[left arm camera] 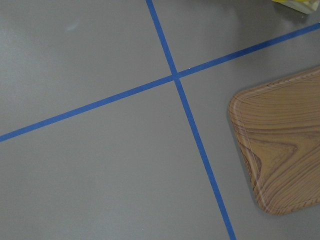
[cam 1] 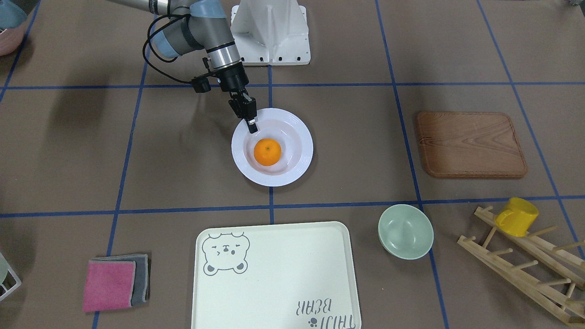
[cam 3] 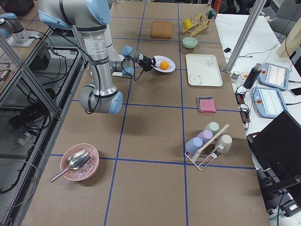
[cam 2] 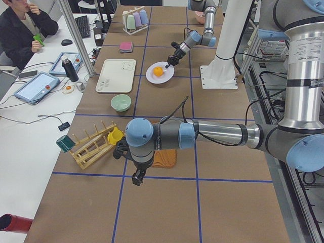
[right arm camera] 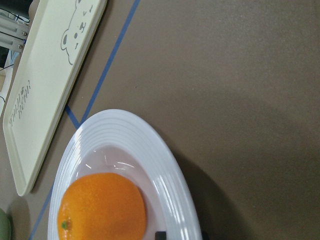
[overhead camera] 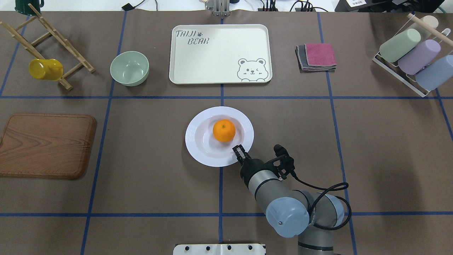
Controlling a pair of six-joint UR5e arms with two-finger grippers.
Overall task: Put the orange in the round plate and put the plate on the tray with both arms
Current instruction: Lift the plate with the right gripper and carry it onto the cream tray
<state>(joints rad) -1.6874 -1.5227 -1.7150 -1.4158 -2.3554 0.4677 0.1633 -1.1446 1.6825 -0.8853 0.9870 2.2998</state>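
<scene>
The robot's right hand will put the white round plate, now tilted with its robot-side edge off the brown table, down on the cream tray point(cam 1: 272, 280) point(right arm camera: 50, 67) between the lettering and the bear drawing.
The orange point(cam 1: 267, 151) lies in the middle of the white round plate point(cam 1: 297, 132), which is held tilted, its robot-side edge raised off the brown table. My right gripper point(cam 1: 252, 127) comes down slanted onto the plate's rim on the robot's side, with its fingers together on that rim; the overhead view shows the gripper point(overhead camera: 237, 150) at the plate's point(overhead camera: 198, 141) near edge. The cream tray point(overhead camera: 219, 49) with the bear drawing lies bare beyond the plate. My left gripper point(cam 2: 136, 178) shows only in the left side view, hanging over the table, and I cannot tell whether it is open.
A brown wooden board point(overhead camera: 46, 145) lies to the robot's left, its corner under the left wrist camera. A pale-green bowl point(overhead camera: 129, 68) stands left of the tray, folded cloths point(overhead camera: 316, 56) right of it. A wooden rack with a yellow cup point(overhead camera: 45, 69) is far left. A person point(cam 2: 25, 25) sits at a side desk.
</scene>
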